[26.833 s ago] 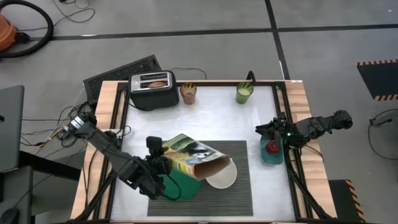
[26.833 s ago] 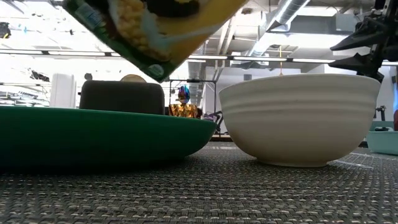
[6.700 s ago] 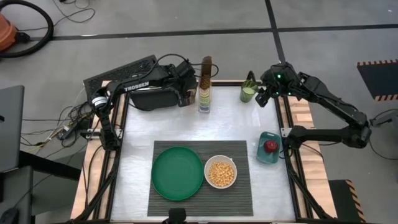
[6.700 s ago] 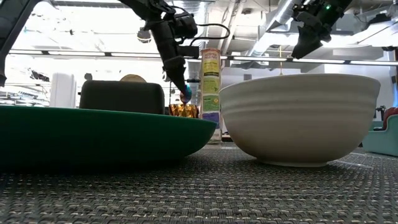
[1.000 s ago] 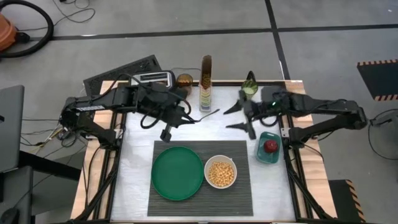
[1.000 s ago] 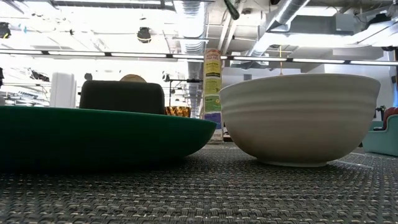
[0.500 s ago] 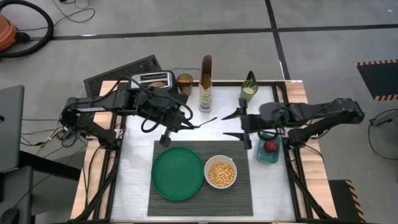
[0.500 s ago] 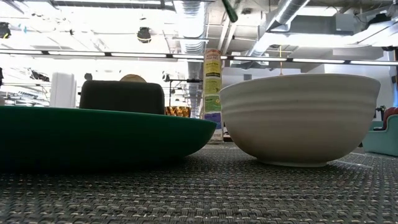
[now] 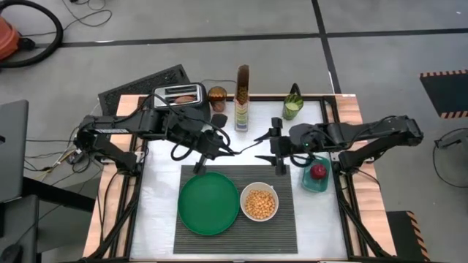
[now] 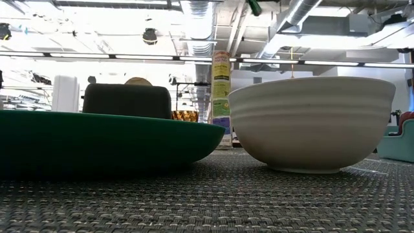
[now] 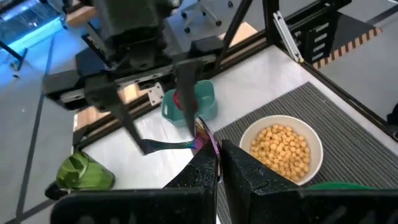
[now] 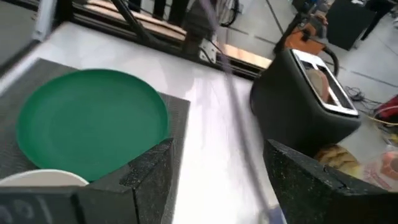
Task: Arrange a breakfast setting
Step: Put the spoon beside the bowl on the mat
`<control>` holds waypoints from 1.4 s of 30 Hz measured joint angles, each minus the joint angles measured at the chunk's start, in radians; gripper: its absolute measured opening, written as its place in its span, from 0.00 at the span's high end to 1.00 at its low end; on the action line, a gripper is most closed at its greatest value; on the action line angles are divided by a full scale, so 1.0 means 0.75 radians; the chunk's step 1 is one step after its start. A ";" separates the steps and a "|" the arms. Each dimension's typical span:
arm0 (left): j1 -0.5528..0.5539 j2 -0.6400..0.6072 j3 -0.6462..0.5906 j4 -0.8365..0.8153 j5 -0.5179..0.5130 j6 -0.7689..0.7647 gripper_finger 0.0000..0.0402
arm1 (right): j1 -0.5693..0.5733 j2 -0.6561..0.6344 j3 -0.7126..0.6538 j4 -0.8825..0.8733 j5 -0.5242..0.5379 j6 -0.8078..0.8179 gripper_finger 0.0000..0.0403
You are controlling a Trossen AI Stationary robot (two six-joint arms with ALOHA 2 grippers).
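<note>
The robot's left gripper is pinching the spoon's purple-and-blue end along its length, so the right gripper should take the spoon's loose end (image 11: 158,146) to let the left gripper turn and regrip.
My left gripper (image 9: 223,151) hovers over the table just beyond the dark grey placemat (image 9: 285,219) and is shut on the small purple-and-blue spoon (image 9: 241,145). My right gripper (image 9: 269,147) faces it, open, its fingers on either side of the spoon's free end; whether they touch it I cannot tell. The green plate (image 9: 208,203) and the white bowl (image 9: 259,203), filled with yellow cereal (image 11: 281,144), rest on the placemat. The bagel (image 10: 138,81) sticks up out of the black toaster (image 9: 179,98). My left gripper pinches the spoon's purple-and-blue end (image 11: 203,135) between its two fingers. The fingers come from the table's left, roughly level and along the spoon. The spoon is lifted clear of the table, and its dark slender end (image 11: 149,147) reaches toward my right gripper.
An upright cereal box (image 9: 242,98), an amber cup (image 9: 217,95) and a green cup (image 9: 292,108) stand along the far edge. A teal dish with a red apple (image 9: 317,175) sits at the right, under my right arm.
My left gripper has carried the spoon a little toward the near edge and the right. My right gripper has moved toward the table's left, closing in on the spoon's free end, and has stayed open.
</note>
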 joint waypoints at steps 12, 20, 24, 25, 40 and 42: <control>0.000 0.000 0.000 0.064 0.014 -0.004 1.00 | -0.021 -0.001 0.000 -0.002 0.104 -0.083 0.67; 0.004 -0.001 0.001 0.066 0.029 -0.005 1.00 | -0.017 -0.001 -0.001 -0.019 0.084 -0.142 0.93; 0.002 -0.001 0.001 0.068 0.028 -0.027 1.00 | 0.001 -0.003 -0.001 -0.020 0.118 -0.154 0.93; 0.002 -0.001 0.001 0.073 0.023 -0.052 1.00 | 0.005 -0.003 -0.001 -0.020 0.126 -0.154 0.93; 0.003 0.000 0.002 0.077 -0.150 -0.637 0.60 | 0.037 -0.015 -0.001 -0.043 0.445 -0.211 0.93; 0.003 0.000 0.002 0.076 -0.183 -0.752 0.54 | 0.037 -0.015 -0.001 -0.054 0.500 -0.249 0.93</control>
